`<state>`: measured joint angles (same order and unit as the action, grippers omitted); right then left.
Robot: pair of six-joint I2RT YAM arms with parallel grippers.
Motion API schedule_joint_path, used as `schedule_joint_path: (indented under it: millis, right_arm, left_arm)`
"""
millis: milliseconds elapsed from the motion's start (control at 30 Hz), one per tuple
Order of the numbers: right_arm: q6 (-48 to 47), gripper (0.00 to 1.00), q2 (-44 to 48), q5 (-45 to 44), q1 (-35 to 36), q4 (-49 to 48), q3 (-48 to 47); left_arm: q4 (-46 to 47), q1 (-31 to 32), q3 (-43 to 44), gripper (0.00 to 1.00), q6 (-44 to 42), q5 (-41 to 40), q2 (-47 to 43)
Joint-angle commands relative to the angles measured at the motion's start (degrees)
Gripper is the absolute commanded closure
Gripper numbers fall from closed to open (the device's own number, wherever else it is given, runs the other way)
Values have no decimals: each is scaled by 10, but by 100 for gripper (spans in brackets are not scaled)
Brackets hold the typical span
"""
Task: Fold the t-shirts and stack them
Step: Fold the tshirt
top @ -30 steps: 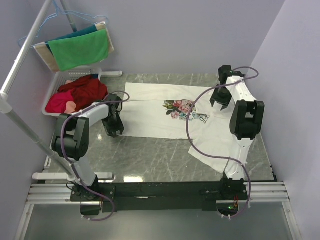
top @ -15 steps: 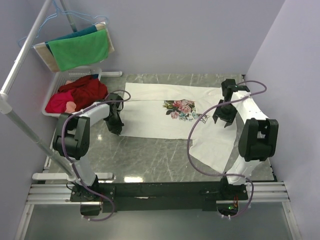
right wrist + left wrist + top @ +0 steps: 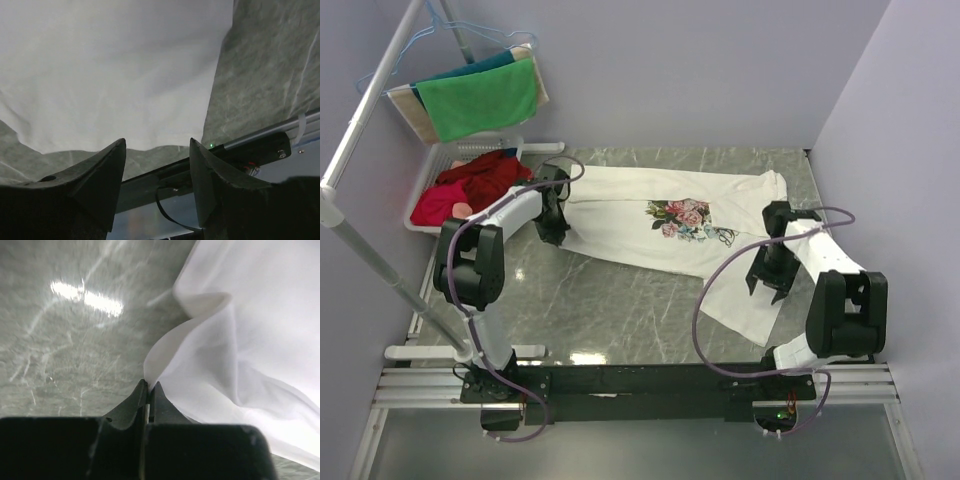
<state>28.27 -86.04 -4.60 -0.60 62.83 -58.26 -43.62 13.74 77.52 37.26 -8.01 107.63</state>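
Observation:
The white t-shirt has the sleeve corner (image 3: 765,338) (image 3: 197,133) nearest the mounting rail, and my right gripper needs to go there next and close on it.
A white t-shirt (image 3: 650,230) with a pink floral print (image 3: 682,217) lies spread across the marble table, its lower part reaching toward the near right. My left gripper (image 3: 554,212) is shut on the shirt's left edge; in the left wrist view the white cloth (image 3: 240,340) is pinched between the closed fingers (image 3: 135,400) and lifts in a fold. My right gripper (image 3: 768,278) is open above the shirt's near-right part; in the right wrist view the cloth (image 3: 115,75) lies beyond the spread fingertips (image 3: 107,160), which hold nothing.
A white basket (image 3: 428,170) with red clothes (image 3: 480,183) stands at the far left. Green and teal cloths (image 3: 478,95) hang on a rack (image 3: 360,110) above it. The arms' mounting rail (image 3: 640,380) runs along the near edge. A wall stands close on the right.
My left gripper moved toward the far side, pulling the shirt's left edge with it. My right gripper moved from the far right toward the near side, over the shirt's lower part. The shirt shifted and slanted.

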Motion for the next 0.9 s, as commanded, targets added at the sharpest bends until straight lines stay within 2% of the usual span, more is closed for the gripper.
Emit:
schedule_joint_path:
  millis: [0, 267, 400, 867]
  right_arm:
    - [20, 42, 63, 25, 2, 26, 46]
    - [65, 45, 96, 37, 1, 50, 71]
    - [110, 45, 91, 90, -1, 5, 115]
    - [109, 44, 95, 78, -45, -70, 210]
  left_arm:
    - [-15, -1, 51, 99, -9, -27, 4]
    - [-6, 0, 55, 99, -16, -10, 15]
    - [-2, -2, 49, 99, -14, -13, 18]
    - [-9, -13, 48, 99, -13, -7, 21]
